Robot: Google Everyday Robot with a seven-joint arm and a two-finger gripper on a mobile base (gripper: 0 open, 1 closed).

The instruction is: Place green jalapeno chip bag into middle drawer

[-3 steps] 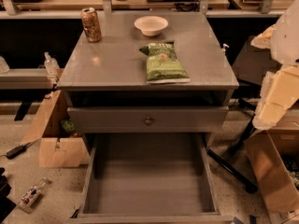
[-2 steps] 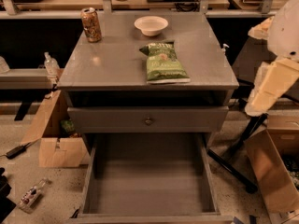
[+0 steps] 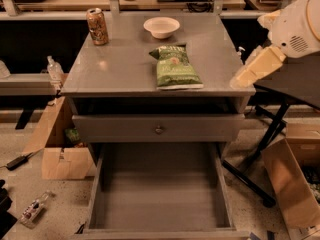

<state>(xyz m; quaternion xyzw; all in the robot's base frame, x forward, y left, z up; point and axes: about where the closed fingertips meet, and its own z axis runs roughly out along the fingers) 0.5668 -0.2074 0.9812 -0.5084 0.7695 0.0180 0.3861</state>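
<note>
My gripper needs to next close on the middle of the green jalapeno chip bag [image 3: 176, 67], behind the bag's white edge.
The green jalapeno chip bag [image 3: 175, 67] lies flat on the grey cabinet top [image 3: 115, 64], right of centre, with its white edge strip toward the front. The middle drawer [image 3: 160, 199] is pulled out low at the front; its grey floor is bare. My gripper [image 3: 243, 77] is the cream-coloured end of the arm coming in from the upper right. It hangs at the cabinet top's right edge, about a bag's width to the right of the bag and apart from it. It holds nothing that I can see.
A brown-orange drink can [image 3: 97, 26] and a white bowl [image 3: 161, 27] stand at the back of the cabinet top. A shut drawer front with a round knob [image 3: 159, 129] sits above the open drawer. Cardboard boxes [image 3: 295, 184] and a black stand [image 3: 260, 149] are on the right, another box [image 3: 60, 154] on the left.
The arm with my gripper has swung left, from beside the cabinet's right side to the right edge of its top. The bag and drawer have not moved.
</note>
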